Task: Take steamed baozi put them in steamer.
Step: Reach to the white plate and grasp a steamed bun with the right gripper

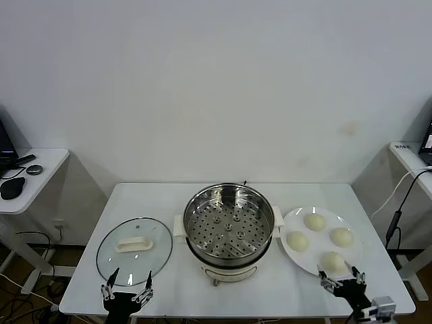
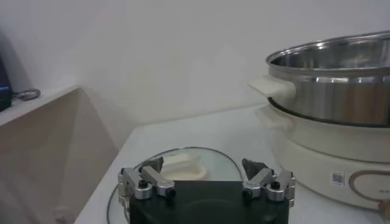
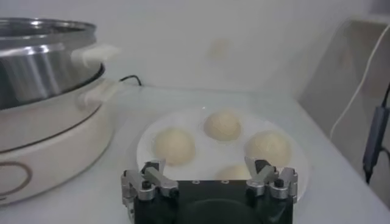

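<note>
The robot's right gripper should next go to the baozi at the back of the white plate and close around that baozi's sides (image 1: pixel 314 222) (image 3: pixel 223 125).
Several cream-white baozi lie on a flat white plate (image 1: pixel 291 255) at the table's right: one at the back (image 1: pixel 314 221), one on the left (image 1: pixel 297 240), one on the right (image 1: pixel 341 237), one at the front (image 1: pixel 332 261). They also show in the right wrist view (image 3: pixel 175 145). The steel steamer (image 1: pixel 229 226), with an empty perforated tray, stands mid-table on its cream base and shows in both wrist views (image 2: pixel 332 91) (image 3: pixel 42 61). My right gripper (image 1: pixel 341 278) (image 3: pixel 208 176) is open at the plate's front edge. My left gripper (image 1: pixel 127 283) (image 2: pixel 204 176) is open at the table's front left.
A round glass lid (image 1: pixel 133 248) with a white handle (image 1: pixel 139 244) lies flat left of the steamer, just beyond my left gripper (image 2: pixel 177 167). Side tables stand far left (image 1: pixel 27 177) and far right (image 1: pixel 412 158), the right one with hanging cables (image 1: pixel 395 223).
</note>
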### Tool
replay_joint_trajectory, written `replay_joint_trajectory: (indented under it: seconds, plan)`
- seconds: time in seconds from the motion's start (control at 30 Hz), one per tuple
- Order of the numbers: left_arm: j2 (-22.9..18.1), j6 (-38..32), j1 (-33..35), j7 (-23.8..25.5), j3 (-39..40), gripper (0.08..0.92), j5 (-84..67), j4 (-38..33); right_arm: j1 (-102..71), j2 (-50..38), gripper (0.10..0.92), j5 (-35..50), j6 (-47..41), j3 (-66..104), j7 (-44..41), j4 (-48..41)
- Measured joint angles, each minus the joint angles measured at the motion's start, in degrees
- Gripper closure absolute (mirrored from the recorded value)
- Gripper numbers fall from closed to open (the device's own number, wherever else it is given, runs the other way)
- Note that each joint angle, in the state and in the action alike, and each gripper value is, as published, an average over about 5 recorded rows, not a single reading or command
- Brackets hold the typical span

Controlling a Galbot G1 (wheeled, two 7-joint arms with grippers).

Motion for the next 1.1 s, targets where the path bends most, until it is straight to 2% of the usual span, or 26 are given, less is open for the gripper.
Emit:
replay_joint_trajectory:
  seconds: [0.1,0.33,0.6,0.87,1.1]
  plan:
    - [-0.2,0.0,0.0,-0.2,0.0,0.177,0.1,-0.1,2.5,-2.8,0.203,-4.1,0.4,0.5,-3.2,-1.1]
    - [-1.0,-0.1,1.0,-0.8,-0.3,0.177,0.5,-0.6,14.3,-15.0,0.203,-16.4,1.5,-2.4,-16.6,-7.7]
    - [-1.6,-0.5,1.3,-1.3,-0.5,0.177,0.5,-1.0,35.1,-25.5,0.203,-28.1,4.8,-19.0,-31.8,-18.9]
    - [-2.0,-0.5,1.5,-1.4,-1.2,0.177,0.4,-1.0,56.0,-28.1,0.203,-33.4,8.9,-41.4,-41.7,-31.4]
    - [-2.4,-0.4,1.6,-1.1,-2.3,0.177,-0.2,-1.7,67.2,-25.9,0.203,-36.8,12.7,-53.4,-45.7,-41.2]
